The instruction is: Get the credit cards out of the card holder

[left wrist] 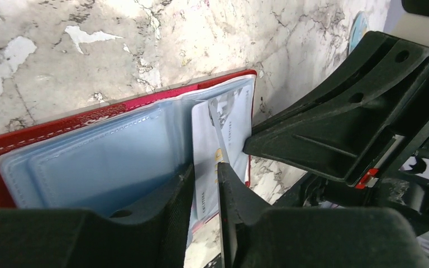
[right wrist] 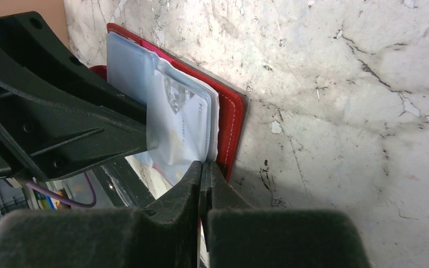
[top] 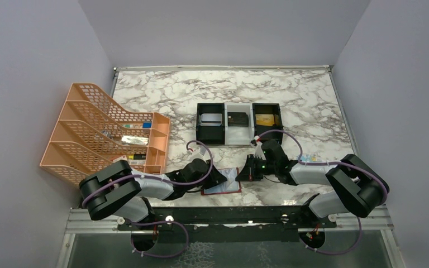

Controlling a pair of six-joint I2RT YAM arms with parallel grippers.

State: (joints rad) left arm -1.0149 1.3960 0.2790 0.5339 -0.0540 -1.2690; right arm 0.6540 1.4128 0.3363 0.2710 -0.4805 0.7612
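I need to open my left gripper and grip the credit card again by its free part point(left wrist: 204, 142) before lifting it out, because the card's far part is still under the pale blue panel.
The card holder point(top: 230, 183) lies open near the table's front edge, dark red with pale blue panels point(left wrist: 100, 162). A silvery-white credit card point(left wrist: 204, 131) sticks partly out of its right panel point(right wrist: 181, 120). My left gripper point(top: 221, 177) is low over the holder, its jaws a narrow gap apart point(left wrist: 205, 170) with that card showing in the gap. My right gripper point(top: 242, 173) is shut point(right wrist: 202, 164), pinching the holder's right edge point(right wrist: 232, 111). Three more credit cards lie in the tray: silvery point(top: 210, 119), black point(top: 238, 118) and gold point(top: 265, 119).
A black-and-white three-compartment tray point(top: 238, 142) stands behind the holder at mid-table. An orange mesh file rack point(top: 106, 134) fills the left side. A light-blue packet point(top: 308, 158) lies by the right arm. Grey walls close in the table on three sides.
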